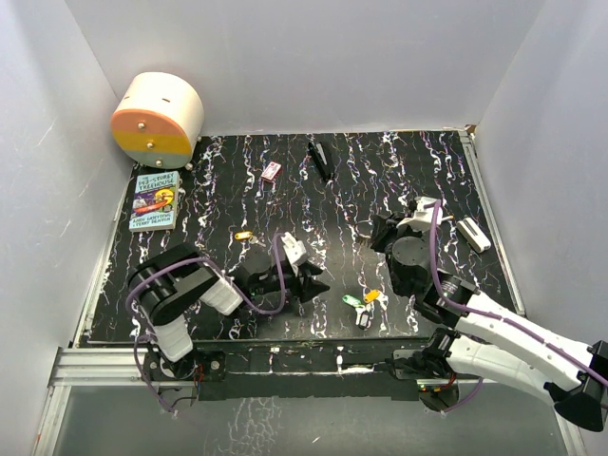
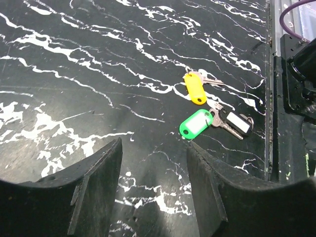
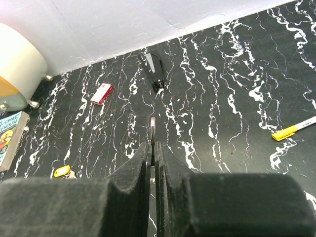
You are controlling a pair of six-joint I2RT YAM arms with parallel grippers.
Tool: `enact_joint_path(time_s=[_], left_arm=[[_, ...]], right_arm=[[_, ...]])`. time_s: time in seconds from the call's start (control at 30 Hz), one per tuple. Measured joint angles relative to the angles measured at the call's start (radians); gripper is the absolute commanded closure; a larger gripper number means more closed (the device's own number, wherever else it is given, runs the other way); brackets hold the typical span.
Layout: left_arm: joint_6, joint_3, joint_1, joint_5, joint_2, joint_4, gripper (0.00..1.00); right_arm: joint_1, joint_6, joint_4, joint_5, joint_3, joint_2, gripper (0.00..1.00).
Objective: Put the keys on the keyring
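Note:
My left gripper goes to the green key (image 1: 361,305) (image 2: 211,116) next and closes where its tag joins the metal blade.
Three tagged keys lie together on the black marbled table: the green key (image 2: 196,123), the yellow-orange key (image 2: 194,89) and the white key (image 2: 237,122). In the top view the group (image 1: 363,304) lies near the front edge. My left gripper (image 2: 154,144) is open and empty, low over the table, just short of the green key; it also shows in the top view (image 1: 309,282). My right gripper (image 3: 153,144) is shut on the keyring (image 3: 152,127), seen edge-on as a thin silver strip sticking out past the fingertips. The rest of the ring is hidden.
Another yellow-tagged key (image 1: 244,236) lies left of centre. A red-and-white box (image 1: 271,171) and a black stick (image 1: 320,160) lie at the back. A white marker (image 1: 472,234) lies at the right, a book (image 1: 155,199) and a round container (image 1: 157,116) at the back left.

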Motion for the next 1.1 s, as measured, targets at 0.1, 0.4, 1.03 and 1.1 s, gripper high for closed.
enact_joint_path(time_s=[0.1,0.4,1.03,1.1], left_arm=[[0.005,-0.005,-0.039,-0.032,0.071,0.125,0.46],[0.032,0.054,-0.135,-0.102,0.334,0.333,0.46],[0.141,0.074,-0.270,-0.215,0.357,0.357,0.46],[0.144,0.074,-0.270,-0.221,0.351,0.357,0.46]], right_arm=[[0.000,0.021,-0.010,-0.001,0.000,0.009,0.92],[0.000,0.043,-0.027,-0.006,0.000,0.031,0.92],[0.000,0.035,-0.027,0.000,-0.012,-0.103,0.92],[0.000,0.034,-0.029,0.002,-0.018,-0.114,0.92]])
